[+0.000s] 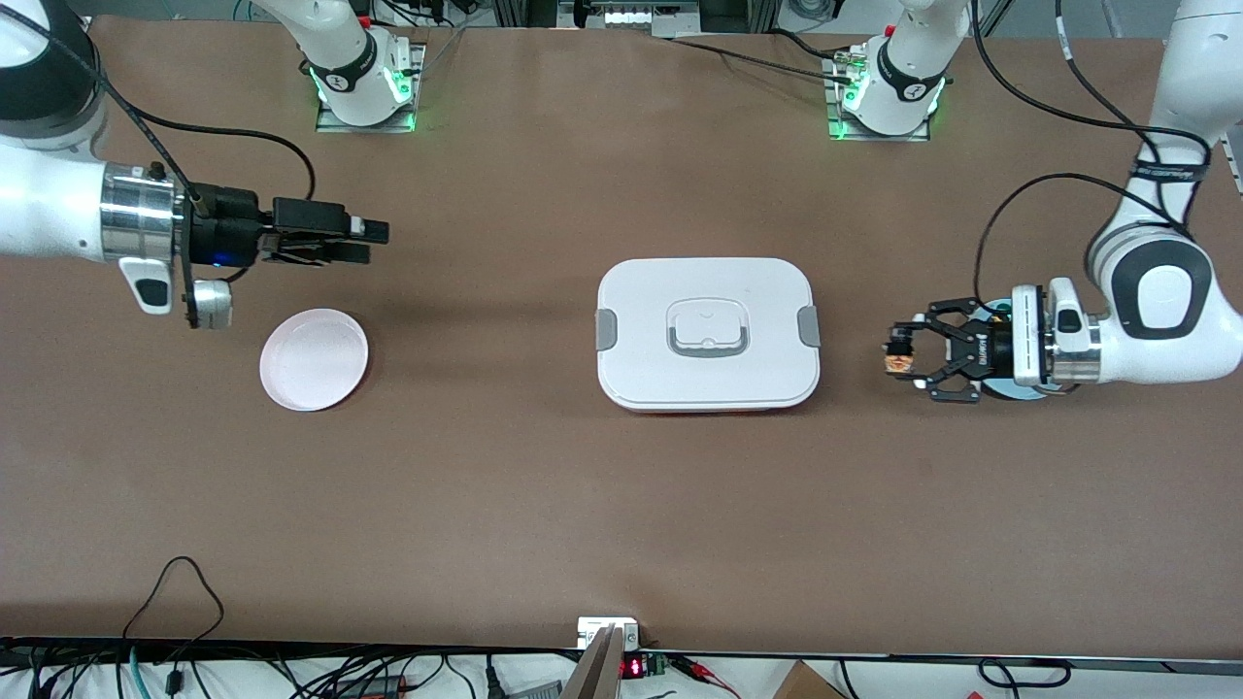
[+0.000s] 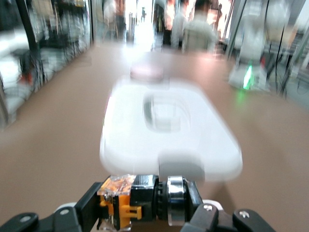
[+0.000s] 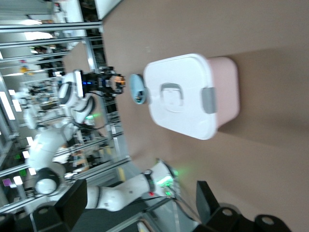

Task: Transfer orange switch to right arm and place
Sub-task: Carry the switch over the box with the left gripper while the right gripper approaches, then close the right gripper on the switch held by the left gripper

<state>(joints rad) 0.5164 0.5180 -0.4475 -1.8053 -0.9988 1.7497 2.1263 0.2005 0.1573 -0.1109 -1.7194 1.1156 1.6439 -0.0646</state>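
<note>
I should next use my right gripper to grab the orange switch by its free side (image 3: 119,83), which faces away from my left gripper's wrist.
My left gripper (image 1: 903,360) is shut on the orange switch (image 1: 898,355), a tiny black block with an orange-amber part. It holds the switch in the air at the left arm's end of the table, between the white lidded box (image 1: 707,333) and a blue plate (image 1: 1015,390). In the left wrist view the switch (image 2: 135,200) sits crosswise between the fingers (image 2: 84,210). My right gripper (image 1: 374,243) is open and empty, up over the table by the pink plate (image 1: 314,359). Its fingers (image 3: 72,205) stand wide apart in the right wrist view, which also shows the switch (image 3: 119,81) farther off.
The white box with grey latches and a handle stands mid-table, its pink base showing in the right wrist view (image 3: 224,92). The blue plate (image 3: 138,90) lies under the left wrist. Cables run along the table edge nearest the front camera.
</note>
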